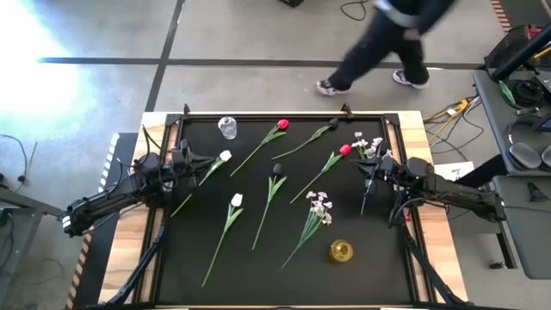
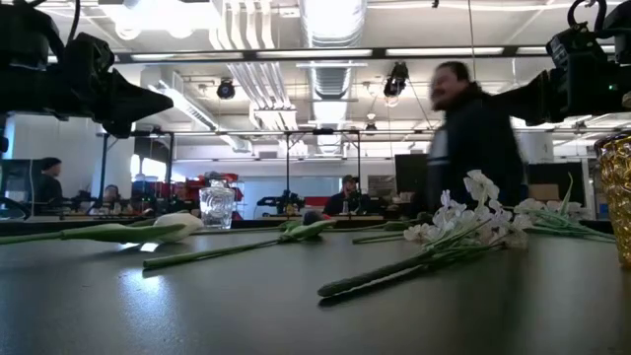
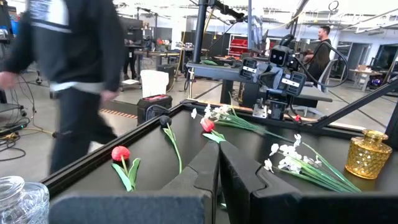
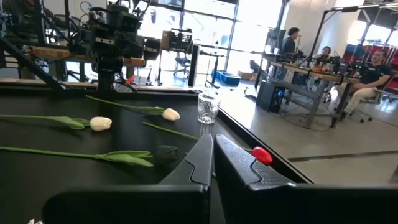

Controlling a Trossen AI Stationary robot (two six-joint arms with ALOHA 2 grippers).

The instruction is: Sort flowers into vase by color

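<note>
My right gripper needs to next close on the upper stems [image 1: 368, 176] of the small white blossoms, just under the flowers, next to the second red tulip.
Several flowers lie flat on the black table. In the high view I see a red tulip [image 1: 282, 125], a dark tulip [image 1: 333, 123], a second red tulip [image 1: 345, 150], small white blossoms [image 1: 370, 145], a white tulip [image 1: 225, 157], another dark tulip [image 1: 277, 170], a white tulip [image 1: 237, 200] and a white blossom spray [image 1: 320, 205]. A clear glass vase [image 1: 227, 127] stands near the far edge, an amber vase [image 1: 342, 251] toward the near right. My left gripper [image 1: 196, 160] hovers shut at the table's left, my right gripper [image 1: 366, 169] shut at its right; neither touches anything.
A person [image 1: 387, 43] walks past on the floor beyond the table's far edge, and more people sit in the room behind. A raised black rim [image 1: 258, 115] borders the table. Open mat lies along the near edge, between the flower stems and the amber vase.
</note>
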